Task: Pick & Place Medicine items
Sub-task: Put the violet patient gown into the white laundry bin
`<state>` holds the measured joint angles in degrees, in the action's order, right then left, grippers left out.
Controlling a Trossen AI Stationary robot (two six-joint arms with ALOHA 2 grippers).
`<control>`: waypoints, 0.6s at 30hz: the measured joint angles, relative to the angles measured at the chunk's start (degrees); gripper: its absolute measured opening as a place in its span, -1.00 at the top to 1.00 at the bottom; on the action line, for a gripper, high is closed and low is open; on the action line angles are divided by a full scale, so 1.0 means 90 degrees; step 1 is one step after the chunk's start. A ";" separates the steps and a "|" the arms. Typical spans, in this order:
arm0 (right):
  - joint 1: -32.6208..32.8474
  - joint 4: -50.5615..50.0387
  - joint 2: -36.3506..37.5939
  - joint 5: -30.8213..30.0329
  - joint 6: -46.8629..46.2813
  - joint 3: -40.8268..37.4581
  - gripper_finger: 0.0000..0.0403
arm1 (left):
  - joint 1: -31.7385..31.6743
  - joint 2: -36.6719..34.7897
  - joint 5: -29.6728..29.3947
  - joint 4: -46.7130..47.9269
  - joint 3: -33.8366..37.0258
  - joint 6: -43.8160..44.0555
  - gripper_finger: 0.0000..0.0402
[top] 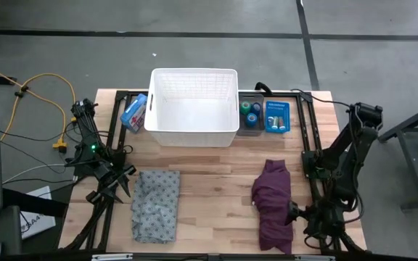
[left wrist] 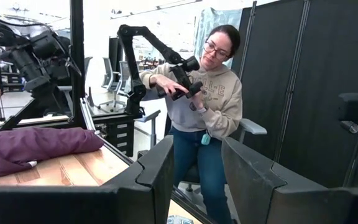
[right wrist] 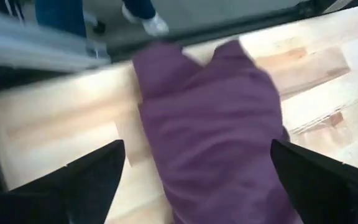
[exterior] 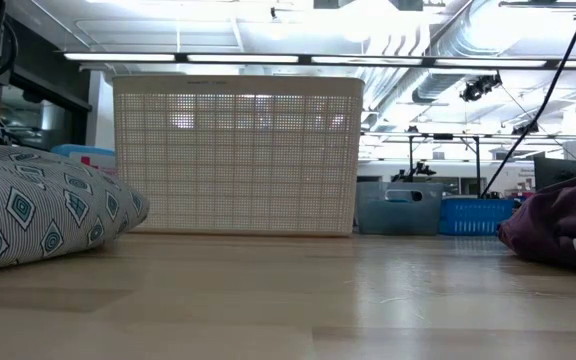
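Observation:
The robot's right gripper should close on the middle of the purple cloth (top: 276, 207) (right wrist: 213, 180) and bunch it between the fingers, because the cloth should be lifted from there.
The medicine items sit at the table's far side, right of the white basket (top: 194, 109). A green roll (top: 246, 108) and blue rolls (top: 255, 114) lie in a small grey bin (top: 250, 129), with more small pieces in a blue bin (top: 276, 116). The thin tube and the vial I cannot make out. My left gripper (top: 122, 177) (left wrist: 197, 155) is open at the table's left, beside the grey patterned cloth (top: 156, 204). My right gripper (top: 294, 212) (right wrist: 197, 152) is open wide, its fingers standing either side of the purple cloth (right wrist: 216, 137) near the table's near right.
A blue packet (top: 133, 112) lies left of the basket. The purple cloth (top: 273, 203), bunched up, and the patterned cloth (exterior: 38, 215), flat, lie on the near half of the wood table (top: 216, 181), with bare wood between them. A seated person (left wrist: 204, 106) beyond the near edge handles a small arm.

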<state>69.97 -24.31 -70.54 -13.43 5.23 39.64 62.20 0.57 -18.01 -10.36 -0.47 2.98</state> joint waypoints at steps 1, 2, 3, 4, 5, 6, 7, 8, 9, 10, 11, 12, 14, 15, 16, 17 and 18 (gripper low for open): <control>0.0000 -0.0059 -0.0069 -0.0005 0.0094 0.0000 -0.95 | 0.0002 -0.0002 0.0000 -0.0001 0.0000 0.0000 0.37; 0.0000 -0.0133 -0.0133 -0.0030 0.0184 0.0002 -0.97 | -0.0001 -0.0002 -0.0002 -0.0001 0.0000 0.0000 0.37; 0.0000 -0.0214 -0.0201 -0.0094 0.0276 0.0002 -0.98 | 0.0002 -0.0002 -0.0002 -0.0001 0.0000 0.0000 0.37; 0.0000 -0.0286 -0.0256 -0.0171 0.0394 0.0002 -0.98 | 0.0001 -0.0002 -0.0002 -0.0001 0.0000 0.0000 0.37; 0.0002 -0.0362 -0.0314 -0.0270 0.0525 0.0001 -0.97 | -0.0001 -0.0002 -0.0002 -0.0001 0.0000 0.0000 0.37; 0.0009 -0.0435 -0.0361 -0.0377 0.0647 -0.0004 -0.96 | 0.0002 -0.0002 -0.0001 -0.0001 0.0000 0.0000 0.37; 0.0012 -0.0502 -0.0410 -0.0466 0.0737 -0.0005 -0.96 | 0.0002 -0.0002 0.0000 -0.0001 0.0000 0.0000 0.37; 0.0013 -0.0566 -0.0456 -0.0532 0.0786 -0.0005 -0.95 | -0.0001 0.0000 -0.0001 -0.0001 0.0000 0.0000 0.37; 0.0017 -0.0640 -0.0515 -0.0594 0.0805 -0.0005 -0.95 | 0.0001 -0.0001 0.0000 -0.0001 0.0000 0.0000 0.37; 0.0017 -0.0712 -0.0576 -0.0639 0.0812 -0.0005 -0.95 | 0.0002 -0.0002 -0.0002 -0.0001 0.0000 0.0000 0.37; 0.0017 -0.0777 -0.0653 -0.0659 0.0812 -0.0007 -0.95 | 0.0000 -0.0002 -0.0002 -0.0001 0.0000 0.0000 0.37; 0.0017 -0.0827 -0.0734 -0.0696 0.0810 -0.0007 -0.95 | 0.0002 -0.0002 0.0000 -0.0001 0.0000 0.0000 0.37; 0.0017 -0.0961 -0.0911 -0.0853 0.0809 -0.0007 -0.95 | -0.0001 0.0001 -0.0002 -0.0001 0.0000 0.0000 0.37; 0.0018 -0.1019 -0.1007 -0.0946 0.0805 -0.0008 -0.95 | 0.0002 0.0000 0.0001 0.0001 0.0000 0.0000 0.37; 0.0023 -0.1053 -0.1102 -0.1053 0.0805 -0.0010 -0.95 | 0.0002 -0.0001 -0.0002 -0.0001 0.0000 0.0000 0.37; 0.0030 -0.1088 -0.1187 -0.1144 0.0805 -0.0010 -0.95 | 0.0001 -0.0001 0.0000 -0.0001 0.0000 0.0000 0.37; 0.0031 -0.1124 -0.1268 -0.1206 0.0805 -0.0010 -0.95 | 0.0002 -0.0002 -0.0002 -0.0001 0.0000 0.0000 0.37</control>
<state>70.26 -34.42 -81.95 -24.29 12.47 39.55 62.22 0.56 -18.02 -10.37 -0.47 2.98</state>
